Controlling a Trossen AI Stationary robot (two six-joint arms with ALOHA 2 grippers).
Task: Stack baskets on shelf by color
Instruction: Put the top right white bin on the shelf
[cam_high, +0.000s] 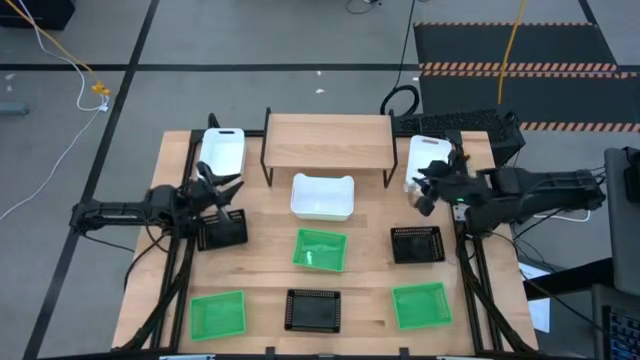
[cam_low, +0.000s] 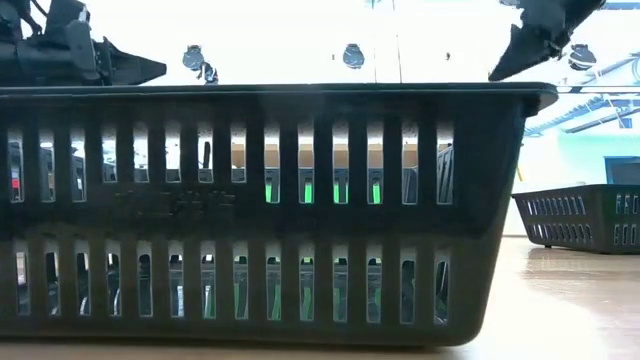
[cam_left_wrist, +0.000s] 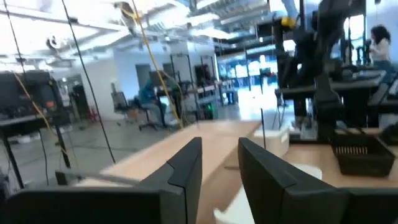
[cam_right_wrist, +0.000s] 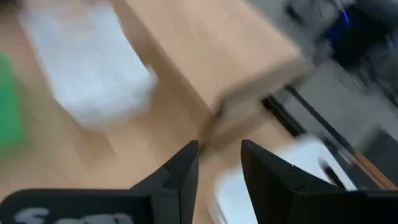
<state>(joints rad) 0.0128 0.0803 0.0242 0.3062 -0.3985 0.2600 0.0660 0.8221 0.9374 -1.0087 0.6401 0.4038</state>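
My right gripper will grip the near short edge (cam_high: 413, 187) (cam_right_wrist: 221, 202) of the white basket next, between the shelf and my right arm.
The shelf (cam_high: 327, 140) stands at the table's far middle, its board bare. Three white baskets rest on the table: one left of the shelf (cam_high: 223, 150), one in front of it (cam_high: 322, 196), one right of it (cam_high: 428, 160). Green baskets (cam_high: 320, 250) (cam_high: 218, 313) (cam_high: 421, 305) and black baskets (cam_high: 222, 230) (cam_high: 416, 244) (cam_high: 313, 310) lie nearer. My left gripper (cam_high: 225, 185) (cam_left_wrist: 219, 146) hovers open between the left white and left black baskets. My right gripper (cam_high: 425, 185) (cam_right_wrist: 219, 148) hangs open above the right white basket's (cam_right_wrist: 298, 168) near end, tilted down.
In the low view the near black basket (cam_low: 270, 210) fills the picture, with another black basket (cam_low: 585, 215) to its right. A black keyboard (cam_high: 455, 122) lies at the table's far right corner. People sit in the room beyond (cam_left_wrist: 152, 99).
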